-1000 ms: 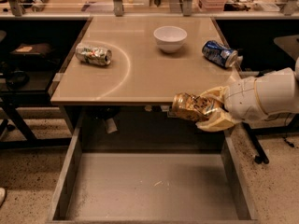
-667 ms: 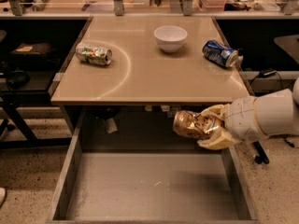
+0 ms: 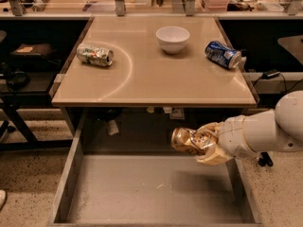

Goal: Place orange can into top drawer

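Observation:
Next, I let go of the orange can near the middle of the open top drawer's grey bottom (image 3: pixel 173 165).
My gripper (image 3: pixel 204 144) comes in from the right on a white arm and is shut on the orange can (image 3: pixel 188 141), a shiny orange-gold dented can held on its side. The can hangs above the right part of the open top drawer (image 3: pixel 142 193), a wide grey drawer pulled out below the table's front edge. The can is clear of the drawer floor and just inside its right wall.
On the tan table (image 3: pixel 151 84) lie a green-silver can (image 3: pixel 95 55) at the left, a white bowl (image 3: pixel 173 38) at the back middle and a blue can (image 3: pixel 223 54) at the right edge. Dark shelving stands on both sides.
My gripper has moved down with the orange can, from the table's front edge level to lower over the drawer.

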You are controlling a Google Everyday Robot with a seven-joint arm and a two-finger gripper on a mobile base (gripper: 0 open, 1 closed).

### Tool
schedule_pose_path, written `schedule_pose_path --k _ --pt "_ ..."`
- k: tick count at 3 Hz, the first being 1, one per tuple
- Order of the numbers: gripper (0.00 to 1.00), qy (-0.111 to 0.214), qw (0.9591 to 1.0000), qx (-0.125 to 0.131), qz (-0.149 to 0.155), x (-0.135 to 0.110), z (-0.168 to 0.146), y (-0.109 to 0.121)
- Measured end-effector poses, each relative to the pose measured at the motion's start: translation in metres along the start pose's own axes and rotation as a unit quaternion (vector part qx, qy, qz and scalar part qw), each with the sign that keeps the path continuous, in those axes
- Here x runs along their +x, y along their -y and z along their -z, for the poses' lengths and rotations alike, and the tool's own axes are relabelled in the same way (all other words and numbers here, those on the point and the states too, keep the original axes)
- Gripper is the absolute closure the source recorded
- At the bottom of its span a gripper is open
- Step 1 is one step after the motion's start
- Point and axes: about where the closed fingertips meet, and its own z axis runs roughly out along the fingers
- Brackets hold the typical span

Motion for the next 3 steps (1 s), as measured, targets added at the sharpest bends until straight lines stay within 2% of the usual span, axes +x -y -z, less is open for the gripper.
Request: schedule_pose_path --k 1,2,3 --pt "1.0 -0.005 0.9992 -0.035 -0.017 0.013 -0.035 -0.014" --pt "1.0 -0.01 0.9963 -0.073 -0.045 0.033 -0.091 -0.033" --pt "1.0 -0.015 0.9935 -0.092 -0.065 0.047 -0.129 -0.045"
